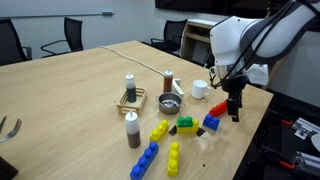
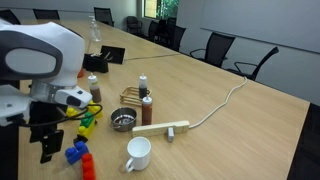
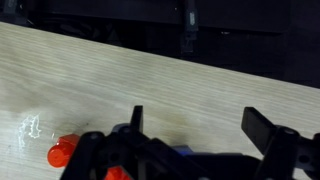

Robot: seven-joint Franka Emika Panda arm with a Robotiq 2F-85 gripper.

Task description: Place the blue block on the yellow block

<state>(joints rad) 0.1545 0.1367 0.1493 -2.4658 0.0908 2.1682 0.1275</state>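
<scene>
The robot's gripper needs to next move to the sides of the small blue block (image 1: 210,122) (image 3: 182,149) beside the red brick and close there.
The small blue block (image 1: 210,123) lies on the wooden table next to a red brick (image 1: 218,110). It also shows in an exterior view (image 2: 74,153), and in the wrist view as a blue sliver (image 3: 185,152) at the bottom edge. The long yellow block (image 1: 173,157) lies near the table's front edge, well apart from the blue block. My gripper (image 1: 235,112) hangs open and empty just above the table beside the red brick. It is also in an exterior view (image 2: 45,150), and the wrist view (image 3: 200,122) shows bare table between the jaws.
A green brick (image 1: 186,124), a chunky yellow brick (image 1: 159,131) and a long blue bar (image 1: 145,160) lie among the blocks. Behind them are a brown bottle (image 1: 132,128), a wooden rack (image 1: 131,98), a metal strainer (image 1: 170,103) and a white cup (image 1: 199,89). The table edge (image 1: 262,120) is close to the gripper.
</scene>
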